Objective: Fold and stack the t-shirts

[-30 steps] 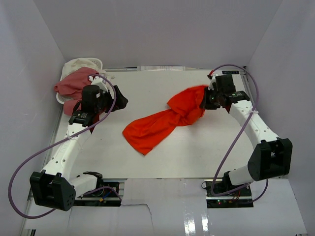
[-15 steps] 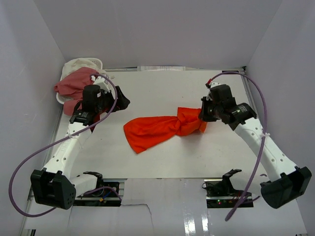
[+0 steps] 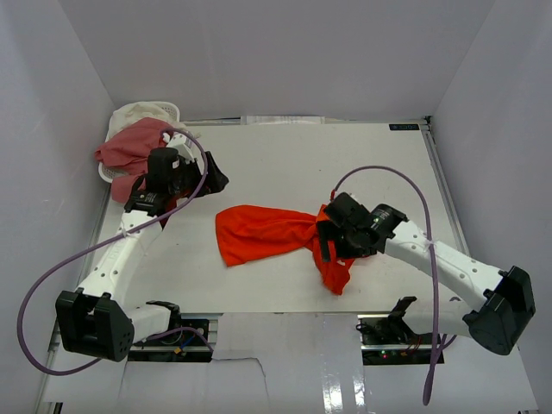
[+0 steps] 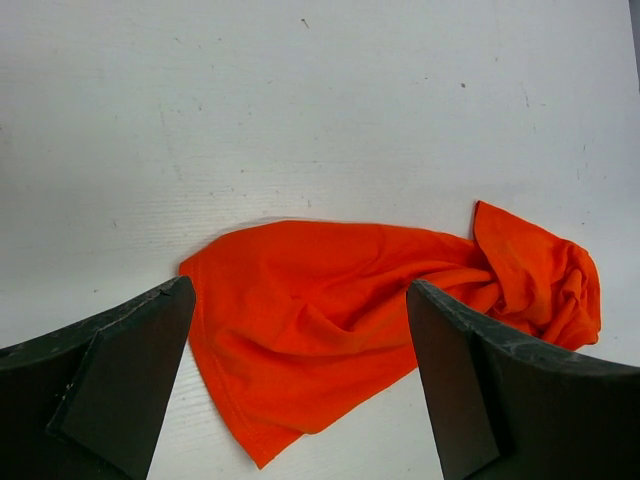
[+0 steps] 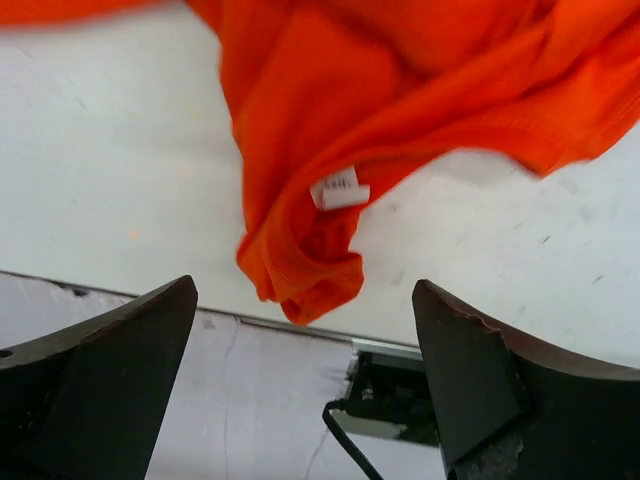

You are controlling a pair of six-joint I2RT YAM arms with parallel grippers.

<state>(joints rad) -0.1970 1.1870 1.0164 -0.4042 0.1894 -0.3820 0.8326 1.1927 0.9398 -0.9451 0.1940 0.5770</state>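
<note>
Next, I close my left gripper on the near corner (image 3: pixel 230 261) (image 4: pixel 268 452) of the orange-red t-shirt's hem, where the cloth lies flat.
The orange-red t-shirt (image 3: pixel 263 233) lies bunched across the middle of the table, one end drooping at the near edge (image 3: pixel 336 274). My right gripper (image 3: pixel 328 246) hovers over that end, open, with the fabric and its white label (image 5: pixel 338 189) loose beyond the fingers. My left gripper (image 3: pixel 214 179) is open above the table's left side, looking at the shirt's hem (image 4: pixel 300 350). The dusty pink t-shirt (image 3: pixel 129 147) hangs over the white basket (image 3: pixel 172 109) at the far left corner, with cream-white fabric (image 3: pixel 138 114) in it.
The table's near edge (image 5: pixel 150 292) lies just beneath my right gripper, with a black mount and cable (image 5: pixel 385 400) below it. White walls close in the left, far and right sides. The left arm's purple cable (image 3: pixel 52 276) loops out over the left edge.
My right gripper dragged the orange-red shirt's end from the far right toward the near edge, then opened and let it drop. The left arm hardly moved.
</note>
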